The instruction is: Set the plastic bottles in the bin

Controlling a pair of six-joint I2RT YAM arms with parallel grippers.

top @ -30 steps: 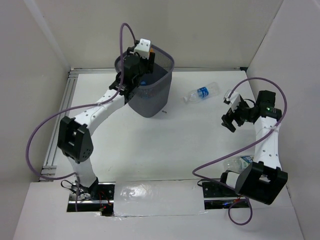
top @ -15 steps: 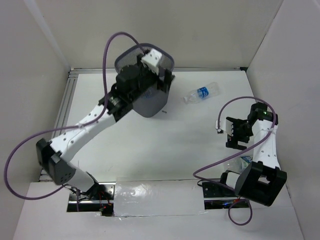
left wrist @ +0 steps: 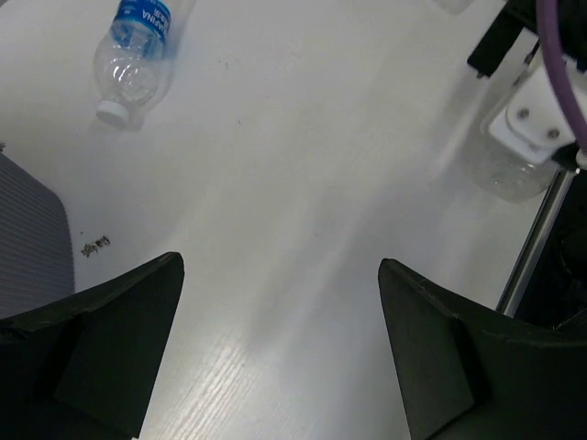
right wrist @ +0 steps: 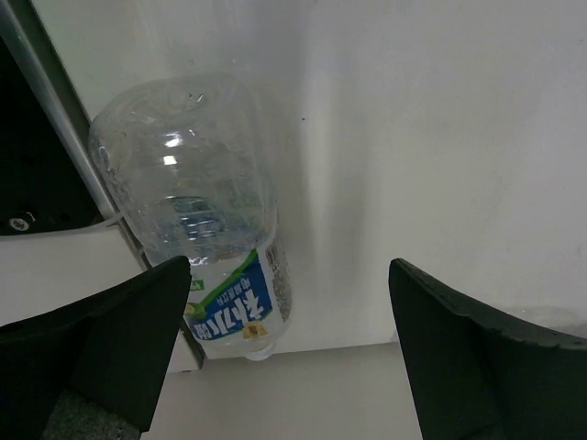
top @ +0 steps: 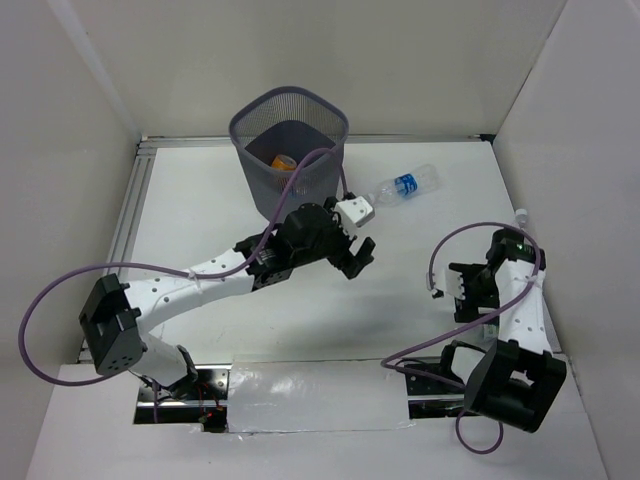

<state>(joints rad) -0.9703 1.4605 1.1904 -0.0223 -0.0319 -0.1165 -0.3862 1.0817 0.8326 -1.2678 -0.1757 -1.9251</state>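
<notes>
The middle of the clear blue-label bottle (top: pixel 490 331) (right wrist: pixel 223 266) lying along the table's near edge is next for my right gripper to close on.
The dark wire-mesh bin (top: pixel 290 135) stands at the far middle, with the short orange bottle (top: pixel 283 160) lying inside it. A clear bottle with a blue label (top: pixel 405 186) lies on the table to the right of the bin; it also shows in the left wrist view (left wrist: pixel 138 55). My left gripper (top: pixel 362 258) is open and empty over the table, nearer than that bottle (left wrist: pixel 280 266). My right gripper (top: pixel 460 292) is open and empty (right wrist: pixel 289 266). A second clear blue-label bottle (right wrist: pixel 197 238) lies just left of its jaws by the table edge. The red-label bottle is out of view.
The bin's mesh wall (left wrist: pixel 32 238) shows at the left of the left wrist view. White walls enclose the table on the left, the far side and the right. The right arm (top: pixel 520 300) stands along the right wall. A metal rail (top: pixel 125 230) runs along the left edge.
My left arm has swung from over the bin down to the table's middle, gripper empty. The orange bottle now shows inside the bin. My right gripper has drawn back toward the near right.
</notes>
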